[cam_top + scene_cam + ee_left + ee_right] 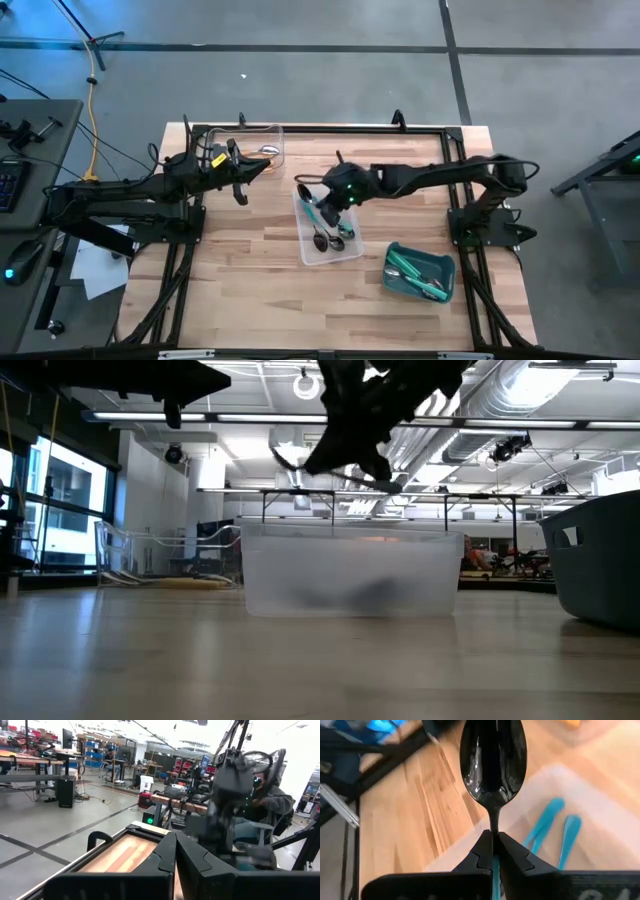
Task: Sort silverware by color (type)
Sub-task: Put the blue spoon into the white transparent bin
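Next, my right gripper releases the teal-handled spoon next to the teal handles in the middle clear tray [320, 213] [562, 852]. The spoon is now over that tray's far end.
My right gripper [318, 200] hovers over the far end of the middle clear tray [345, 255], shut on a teal-handled spoon [492, 760]. The spoon's shiny bowl sticks out ahead of the fingers. Other teal-handled spoons [546, 822] lie flat in that tray. An orange-handled spoon [268, 152] lies in a second clear tray [262, 132] at the far left. Green-handled spoons [412, 268] lie in the teal bin [447, 272]. My left gripper [175, 851] waits shut and empty beside the far-left tray. My right gripper pinches the spoon between its two fingertips [481, 851], just behind the thin neck [494, 825] where the teal handle begins. The handle runs back between the fingers, so the spoon lies along them. The fingers slant down toward the table's left. The spoon is lifted clear above the tray.
In the low view the middle tray [350, 575] stands straight ahead and the bin's dark wall [600, 565] is at the right. Bare wooden tabletop [240, 270] lies near and left of the tray. A black rail frame [330, 128] runs along the table's far edge.
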Tool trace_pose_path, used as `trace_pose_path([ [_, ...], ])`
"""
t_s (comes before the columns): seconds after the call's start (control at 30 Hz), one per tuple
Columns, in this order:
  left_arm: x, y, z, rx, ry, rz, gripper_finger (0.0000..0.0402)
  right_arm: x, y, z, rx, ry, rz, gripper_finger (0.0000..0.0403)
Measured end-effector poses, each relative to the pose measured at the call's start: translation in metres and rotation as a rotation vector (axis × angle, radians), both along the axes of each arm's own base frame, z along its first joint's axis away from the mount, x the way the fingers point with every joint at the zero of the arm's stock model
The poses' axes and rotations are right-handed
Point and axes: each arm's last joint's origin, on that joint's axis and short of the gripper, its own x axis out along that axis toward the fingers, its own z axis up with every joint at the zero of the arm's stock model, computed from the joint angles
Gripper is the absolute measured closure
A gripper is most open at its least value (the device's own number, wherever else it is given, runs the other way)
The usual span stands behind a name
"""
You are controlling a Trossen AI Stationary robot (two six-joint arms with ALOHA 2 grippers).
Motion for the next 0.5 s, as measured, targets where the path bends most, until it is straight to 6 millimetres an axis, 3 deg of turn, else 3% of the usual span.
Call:
trace_pose_path([
  [0.5, 0.0, 0.0, 0.0, -0.002, 0.002, 0.003, 0.0401, 0.023, -0.006, -0.094, 0.202, 0.291, -0.222, 0.0403],
])
